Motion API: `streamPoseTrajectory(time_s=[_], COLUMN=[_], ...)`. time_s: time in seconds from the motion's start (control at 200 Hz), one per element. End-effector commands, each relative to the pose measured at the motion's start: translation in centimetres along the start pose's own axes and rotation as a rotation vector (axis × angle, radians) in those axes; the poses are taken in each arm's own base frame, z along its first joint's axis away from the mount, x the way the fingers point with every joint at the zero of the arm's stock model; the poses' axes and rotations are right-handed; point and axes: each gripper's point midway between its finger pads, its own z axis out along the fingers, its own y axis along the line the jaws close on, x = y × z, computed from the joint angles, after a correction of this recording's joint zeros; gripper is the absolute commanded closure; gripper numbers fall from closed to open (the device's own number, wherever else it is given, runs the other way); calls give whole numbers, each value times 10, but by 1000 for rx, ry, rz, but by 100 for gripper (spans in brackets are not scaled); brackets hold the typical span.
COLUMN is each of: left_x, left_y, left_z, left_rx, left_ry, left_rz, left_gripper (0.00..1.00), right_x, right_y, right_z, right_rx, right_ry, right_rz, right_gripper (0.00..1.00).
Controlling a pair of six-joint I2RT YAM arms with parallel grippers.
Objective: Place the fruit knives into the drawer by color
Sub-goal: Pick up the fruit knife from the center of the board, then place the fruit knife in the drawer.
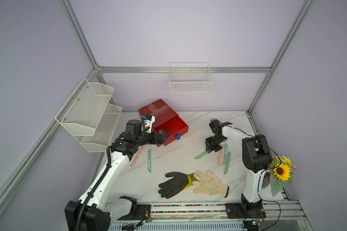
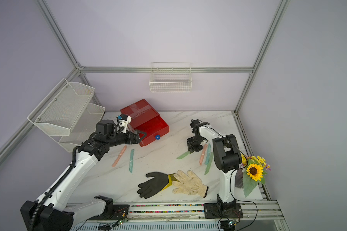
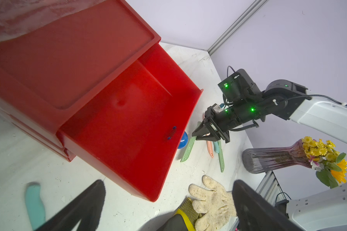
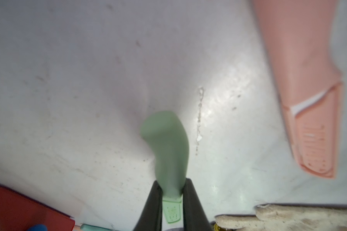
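Note:
The mint green fruit knife, now held by its handle, will be let go by my right gripper inside the open red drawer [image 1: 171, 131], just behind the drawer's blue knob.
The red drawer [image 1: 158, 113] cabinet stands at the back left, its top drawer [image 1: 173, 128] pulled out and showing nothing inside [image 3: 128, 120]; its blue knob [image 1: 177, 137] faces forward. My left gripper [image 1: 165, 136] [image 3: 168, 202] hovers open beside that drawer's front corner. My right gripper [image 1: 208, 149] [image 4: 171, 186] is shut on the handle of a mint green fruit knife [image 1: 201, 155] [image 4: 166, 144]. To its right lie pink [image 1: 220, 156], teal [image 1: 225, 153] and green [image 1: 227, 163] knives. A pink [image 1: 136, 154] and a teal [image 1: 149, 161] knife lie left of centre.
A black glove [image 1: 174, 184] and a cream glove [image 1: 208, 184] lie near the table's front. A vase of sunflowers [image 1: 280, 174] stands at the right edge behind my right arm. White wire baskets hang on the left frame [image 1: 88, 112] and the back wall [image 1: 189, 80].

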Motion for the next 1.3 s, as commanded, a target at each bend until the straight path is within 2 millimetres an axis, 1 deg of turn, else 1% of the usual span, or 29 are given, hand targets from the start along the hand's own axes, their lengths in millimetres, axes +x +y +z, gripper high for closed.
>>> streamPoseTrajectory(time_s=[0.0,0.205,0.28,0.52,0.675,0.785,0.88,0.975,1.045,1.145,1.195,1.2,1.295], left_x=[-21,-27,-29,-42,-49,-54,-58,-62,-66,-69,-70,-70,-71], left_y=[-11,-12,-12,-14,-15,-16,-16,-15,-16,-16,-15,-15,-13], left_z=[-7,-3,-1,0,3,3,4,5,6,6,6,6,3], left_rx=[14,24,25,18,18,18,14,11,13,14,10,9,0], left_ry=[-53,-58,-58,-73,-80,-86,-92,-97,-103,-105,-106,-105,-111], left_rz=[55,54,53,68,69,73,76,75,77,79,79,79,81], left_gripper=[0,0,0,0,0,0,0,0,0,0,0,0,0], right_x=[10,28,34,56,71,85,103,123,138,158,168,169,184], right_y=[-4,-5,-4,10,25,45,68,100,124,158,172,173,191], right_z=[-33,-61,-76,-121,-149,-173,-195,-217,-227,-231,-230,-232,-217], right_rx=[-50,-121,-155,-283,-376,-458,-528,-609,-654,-695,-710,-716,-720], right_ry=[-13,11,10,40,68,95,115,146,175,226,248,249,299], right_rz=[-56,-105,-115,-164,-196,-228,-266,-313,-342,-377,-395,-399,-409], right_gripper=[99,99,99,100,100,100,100,100,100,100,100,100,100])
